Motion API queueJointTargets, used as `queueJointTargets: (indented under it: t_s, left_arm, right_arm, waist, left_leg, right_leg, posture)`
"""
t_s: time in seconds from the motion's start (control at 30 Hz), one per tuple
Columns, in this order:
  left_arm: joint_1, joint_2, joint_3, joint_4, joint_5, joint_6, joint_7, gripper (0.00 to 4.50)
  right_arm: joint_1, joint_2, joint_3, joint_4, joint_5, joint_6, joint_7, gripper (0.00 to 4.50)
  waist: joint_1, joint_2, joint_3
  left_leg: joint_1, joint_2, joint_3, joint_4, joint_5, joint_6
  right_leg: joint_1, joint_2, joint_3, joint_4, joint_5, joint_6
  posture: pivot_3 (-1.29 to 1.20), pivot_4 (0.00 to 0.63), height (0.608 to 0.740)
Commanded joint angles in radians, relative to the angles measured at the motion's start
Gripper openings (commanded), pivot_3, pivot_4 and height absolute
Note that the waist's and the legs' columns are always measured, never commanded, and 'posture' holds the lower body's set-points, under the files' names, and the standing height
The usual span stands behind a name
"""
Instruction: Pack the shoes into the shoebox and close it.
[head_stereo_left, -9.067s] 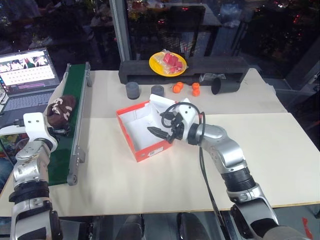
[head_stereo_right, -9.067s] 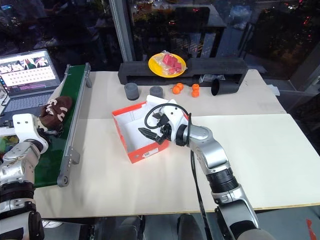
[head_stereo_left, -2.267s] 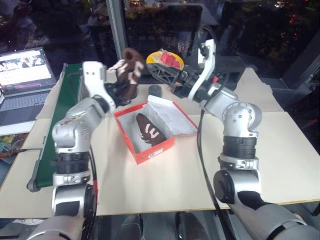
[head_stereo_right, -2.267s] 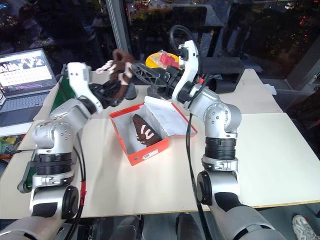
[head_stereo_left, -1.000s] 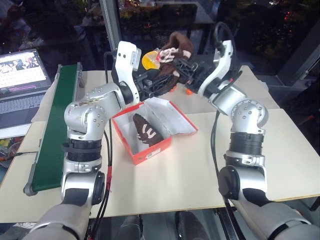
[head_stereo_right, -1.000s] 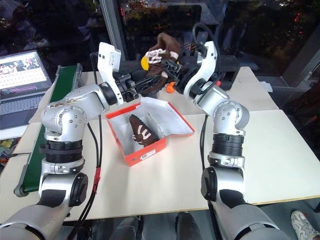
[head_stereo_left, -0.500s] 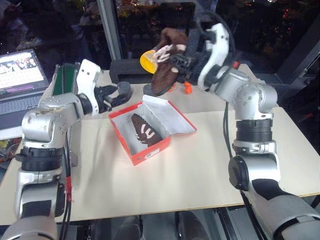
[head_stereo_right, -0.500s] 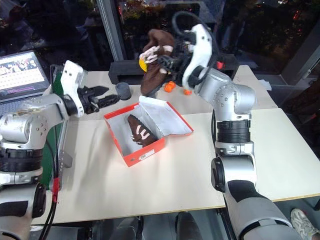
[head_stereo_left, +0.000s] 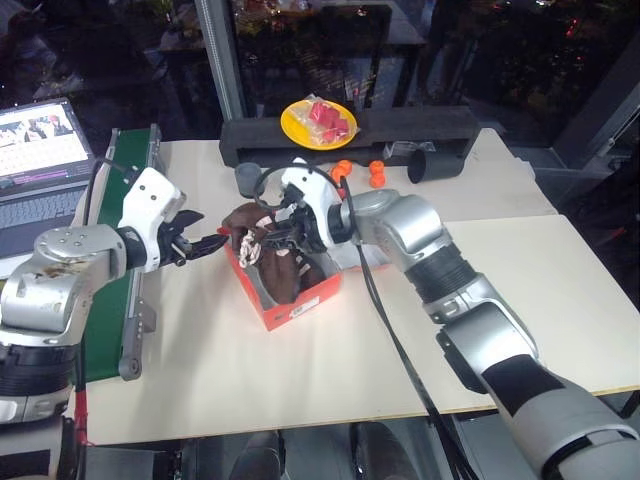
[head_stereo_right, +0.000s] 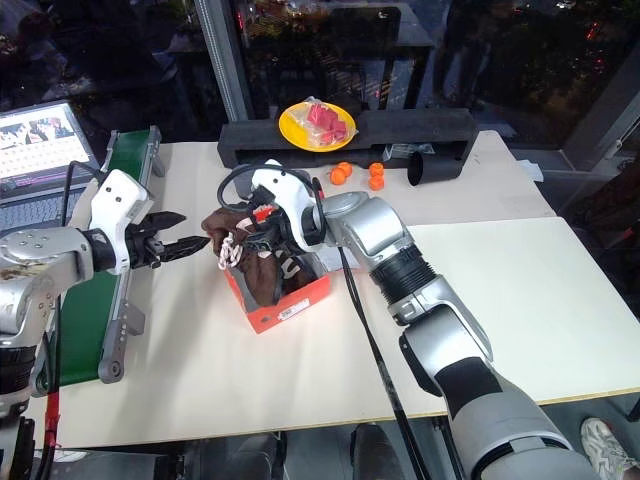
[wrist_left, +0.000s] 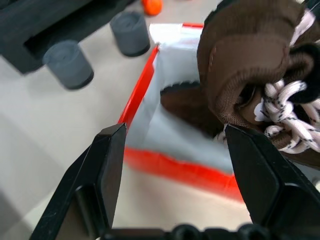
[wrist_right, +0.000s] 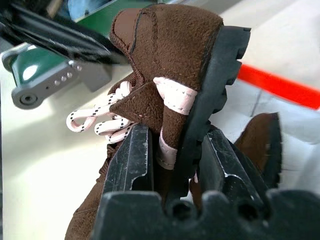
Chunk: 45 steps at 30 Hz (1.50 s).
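Observation:
Next, my right gripper releases the brown shoe in the shoebox (head_stereo_left: 266, 271), between the other shoe and the shoebox's side facing the conveyor.
The red-orange shoebox (head_stereo_left: 300, 305) stands open on the pale table, white inside. One dark brown shoe (wrist_left: 187, 105) lies in it. My right gripper (wrist_right: 172, 137) is shut on the other shoe (head_stereo_left: 262, 248), clamping its sole and pale-trimmed side. That shoe hangs tilted over the box's left end, its white laces (head_stereo_right: 232, 245) dangling past the box's edge. My left gripper (head_stereo_left: 205, 243) is open just left of the box, pointing at the held shoe, with nothing between its fingers (wrist_left: 102, 170).
A green conveyor (head_stereo_left: 110, 300) runs along the table's left edge, with a laptop (head_stereo_left: 40, 150) beyond it. At the back stand a black foam block (head_stereo_left: 400, 125), a yellow plate (head_stereo_left: 318, 122), two grey cylinders (wrist_left: 67, 64), small orange items (head_stereo_left: 376, 172) and a black cup (head_stereo_left: 430, 165).
My right gripper has swung the shoe down from high behind the box to the box's left end. My left gripper let go of it, drew back to the left and sank.

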Motion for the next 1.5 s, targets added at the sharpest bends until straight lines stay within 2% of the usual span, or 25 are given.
queueJointTargets:
  t_s: [0.03,0.23,0.47,0.57,0.8,1.03,1.37,1.4,1.5]
  left_arm:
    - [0.05,0.026,0.089,-0.098,-0.021,0.041,0.022,3.33]
    - [0.102,0.016,0.147,-0.169,-0.045,0.093,0.057,3.33]
    - [0.144,0.006,0.186,-0.225,-0.074,0.135,0.094,3.33]
    - [0.163,0.005,0.201,-0.244,-0.081,0.146,0.102,3.33]
    - [0.191,0.003,0.229,-0.284,-0.106,0.171,0.13,3.33]
    - [0.229,-0.005,0.249,-0.329,-0.129,0.201,0.151,3.33]
    - [0.276,-0.027,0.233,-0.389,-0.146,0.216,0.182,3.33]
    - [0.273,-0.031,0.232,-0.391,-0.147,0.217,0.185,3.33]
    - [0.27,-0.035,0.228,-0.392,-0.147,0.217,0.19,3.33]
  right_arm:
    - [-0.063,0.034,-0.015,0.107,-0.06,-0.123,0.049,0.83]
    - [-0.143,0.086,-0.053,0.302,-0.119,-0.24,0.099,0.83]
    - [-0.267,0.154,-0.122,0.588,-0.178,-0.405,0.092,0.83]
    - [-0.273,0.165,-0.134,0.647,-0.204,-0.437,0.104,0.83]
    - [-0.199,0.212,-0.109,0.738,-0.315,-0.512,0.095,0.83]
    - [-0.151,0.272,-0.091,0.816,-0.419,-0.554,-0.004,0.83]
    - [-0.043,0.307,0.116,0.872,-0.719,-0.675,-0.22,0.83]
    - [-0.041,0.306,0.126,0.872,-0.732,-0.682,-0.219,1.77]
    - [-0.046,0.303,0.124,0.87,-0.744,-0.696,-0.207,2.71]
  waist:
    - [-0.003,0.0,0.0]
    - [-0.002,0.0,0.0]
    - [-0.002,0.0,0.0]
    - [-0.001,0.0,0.0]
    - [-0.002,0.0,0.0]
    - [-0.005,0.0,0.0]
    - [0.002,-0.001,-0.008]
    - [0.004,-0.001,-0.009]
    - [0.005,-0.001,-0.01]
  left_leg:
    - [0.001,0.0,0.0,0.0,0.0,0.0]
    - [0.001,0.001,0.0,0.0,0.0,0.0]
    - [0.001,0.001,0.0,-0.001,0.0,0.0]
    - [0.001,0.001,0.0,-0.001,0.0,0.0]
    - [0.001,0.001,0.0,-0.001,0.0,0.0]
    - [0.003,0.001,0.0,-0.001,0.0,0.0]
    - [0.018,0.001,0.0,-0.002,0.0,-0.001]
    - [0.021,0.001,0.0,-0.002,0.0,-0.001]
    - [0.031,0.001,0.0,-0.002,-0.001,-0.002]
  right_leg:
    - [0.0,0.0,0.001,0.0,0.0,0.0]
    - [0.0,0.001,0.001,0.001,0.0,0.0]
    - [-0.001,0.001,0.001,0.001,0.0,0.0]
    - [-0.001,0.001,0.001,0.001,0.0,-0.001]
    - [-0.001,0.001,0.001,0.001,0.0,-0.001]
    - [0.0,0.001,0.001,0.002,0.0,-0.001]
    - [0.014,0.001,0.001,0.002,-0.005,0.005]
    - [0.016,0.001,0.001,0.003,-0.005,0.005]
    - [0.029,0.001,0.001,0.0,-0.01,0.003]
  posture:
    - [0.0,0.15,0.74]
    - [0.0,0.15,0.74]
    - [0.0,0.15,0.74]
    - [0.0,0.15,0.74]
    - [0.0,0.15,0.74]
    - [0.0,0.15,0.74]
    - [0.0,0.15,0.74]
    - [0.0,0.15,0.74]
    - [0.0,0.15,0.74]
